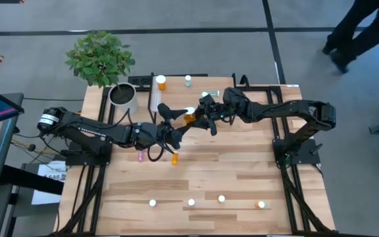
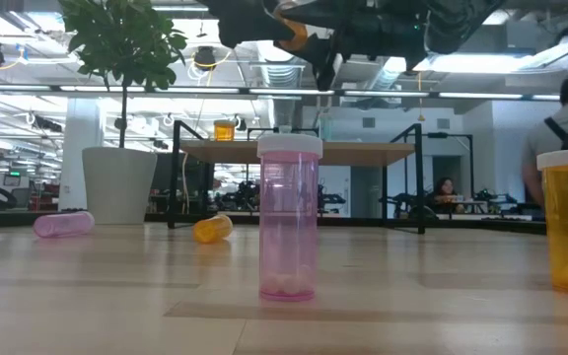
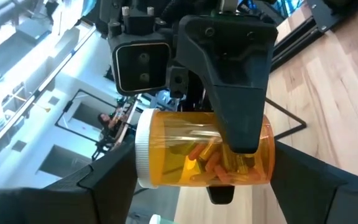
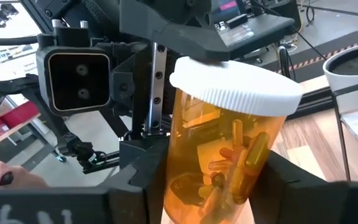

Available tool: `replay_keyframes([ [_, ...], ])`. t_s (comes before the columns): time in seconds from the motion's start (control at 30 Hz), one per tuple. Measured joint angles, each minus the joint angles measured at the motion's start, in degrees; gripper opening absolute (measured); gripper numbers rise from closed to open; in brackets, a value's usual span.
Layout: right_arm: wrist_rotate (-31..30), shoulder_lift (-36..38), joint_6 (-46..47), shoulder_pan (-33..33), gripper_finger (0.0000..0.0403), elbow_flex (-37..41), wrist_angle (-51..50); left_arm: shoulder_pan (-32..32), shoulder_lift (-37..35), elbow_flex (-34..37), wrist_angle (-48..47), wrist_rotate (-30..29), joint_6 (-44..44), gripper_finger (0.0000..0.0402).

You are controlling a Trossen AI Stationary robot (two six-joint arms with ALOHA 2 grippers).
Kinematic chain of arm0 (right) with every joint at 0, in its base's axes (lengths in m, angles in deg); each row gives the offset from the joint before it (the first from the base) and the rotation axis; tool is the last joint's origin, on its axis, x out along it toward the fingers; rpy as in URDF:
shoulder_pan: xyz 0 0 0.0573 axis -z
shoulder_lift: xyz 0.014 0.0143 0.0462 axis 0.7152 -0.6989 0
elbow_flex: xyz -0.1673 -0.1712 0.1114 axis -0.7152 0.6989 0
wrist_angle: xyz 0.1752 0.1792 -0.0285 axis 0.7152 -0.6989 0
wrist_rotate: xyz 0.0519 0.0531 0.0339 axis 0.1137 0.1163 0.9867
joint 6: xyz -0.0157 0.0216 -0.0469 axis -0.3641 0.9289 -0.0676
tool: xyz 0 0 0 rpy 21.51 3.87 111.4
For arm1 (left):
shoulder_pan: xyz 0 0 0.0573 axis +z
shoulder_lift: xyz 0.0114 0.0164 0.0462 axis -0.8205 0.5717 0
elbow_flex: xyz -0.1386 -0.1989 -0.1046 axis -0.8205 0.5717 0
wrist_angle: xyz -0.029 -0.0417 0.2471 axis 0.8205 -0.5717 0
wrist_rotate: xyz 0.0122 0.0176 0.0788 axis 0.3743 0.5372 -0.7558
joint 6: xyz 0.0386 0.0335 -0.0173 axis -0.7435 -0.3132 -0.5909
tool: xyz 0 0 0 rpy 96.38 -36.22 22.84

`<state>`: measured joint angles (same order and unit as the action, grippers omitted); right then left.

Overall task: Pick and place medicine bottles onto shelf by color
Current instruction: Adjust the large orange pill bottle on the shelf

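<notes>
I clamp the orange bottle's cap and base with my left gripper, so it should open and take the bottle's sides (image 3: 180, 149) before shelving it upright.
A large orange medicine bottle (image 1: 189, 118) with a white cap hangs high over the middle of the table, between my two grippers. My left gripper (image 1: 180, 122) reaches in from the table's left and is shut on the bottle endwise. Coming from the right, my right gripper (image 1: 201, 117) is shut on its body. The shelf (image 2: 363, 153) stands at the table's far edge on black legs, and an orange bottle (image 2: 225, 129) is upright on it. Other bottles stand or lie on the tabletop. My left gripper holds the orange bottle by its two ends: one finger (image 4: 185, 34) lies flat on the white cap's top (image 4: 229, 84) and the other against the base (image 3: 270, 158). The fingers come about level from the table's left. The bottle is lifted clear. My right gripper pinches the bottle's orange body (image 4: 182, 165) between its two fingers, nearer the base than the cap. One finger (image 3: 235, 93) lies across the wall and the other tip (image 3: 219, 194) shows beyond it. It comes about level from the table's right.
A pink bottle (image 1: 141, 156) and an orange one (image 1: 174, 158) lie on the table below the arms. Several bottles stand in a row near the front edge, among them a pink one (image 2: 289, 217). A white plant pot (image 1: 122, 95) stands at the far left.
</notes>
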<state>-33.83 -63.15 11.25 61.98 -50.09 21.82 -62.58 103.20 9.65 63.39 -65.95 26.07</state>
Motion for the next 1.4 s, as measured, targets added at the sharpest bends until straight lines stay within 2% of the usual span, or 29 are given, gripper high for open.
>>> replay_keyframes([
  [0.1, 0.0, 0.0, -1.5, 0.4, 0.0186, -0.1, 0.2, 0.0, -0.1, -0.5, -1.1, -0.2, 2.8, 0.0318],
  [0.3, 0.4, 0.2, -2.7, 1.9, 0.0202, -0.1, 0.5, 0.0, -0.3, -4.5, -7.6, -1.1, 8.4, 0.0387],
  [0.37, 0.4, 0.2, -2.7, 2.4, 0.0199, -0.1, 0.5, -0.1, -0.3, -5.0, -8.2, -1.3, 7.7, 0.0395],
  [0.5, 0.4, 0.2, -3.5, 3.7, 0.0193, -0.1, 0.2, -1.2, -2.8, -5.0, -8.3, 0.0, 7.0, 0.0381],
  [0.57, 0.4, 0.2, -5.1, 4.2, 0.0193, -0.1, -0.1, -1.2, -5.4, -4.9, -9.9, 3.3, 11.1, 0.0375],
  [0.67, 0.2, 0.2, -6.8, 4.8, 0.0197, -0.1, -0.5, 1.4, -10.2, -3.9, -13.0, 13.3, 21.4, 0.0371],
  [0.8, 0.0, 0.2, -9.7, 4.7, 0.0197, -0.1, -1.2, 8.8, -14.4, -0.3, -9.9, 30.1, 36.4, 0.0371],
  [0.9, -0.4, 0.2, -13.3, 3.8, 0.0195, -0.1, -1.2, 14.6, -14.2, 0.8, -8.8, 36.9, 48.3, 0.0371],
  [0.97, -1.8, 0.2, -15.7, 2.9, 0.0195, -0.1, -1.5, 17.2, -12.8, 0.8, -8.0, 40.0, 53.3, 0.0371],
  [1.1, -6.3, 0.2, -19.8, 1.1, 0.0198, -0.1, -3.5, 18.9, -9.2, 0.8, -4.5, 44.3, 56.2, 0.0371],
  [1.23, -9.5, 0.1, -21.8, 0.0, 0.0197, -0.1, -5.6, 19.3, -6.5, 0.7, -2.7, 44.5, 56.7, 0.0371],
  [1.4, -9.6, 0.1, -21.9, -0.2, 0.0196, -0.1, -5.9, 19.3, -5.7, 0.7, -2.5, 44.3, 57.2, 0.0371],
])
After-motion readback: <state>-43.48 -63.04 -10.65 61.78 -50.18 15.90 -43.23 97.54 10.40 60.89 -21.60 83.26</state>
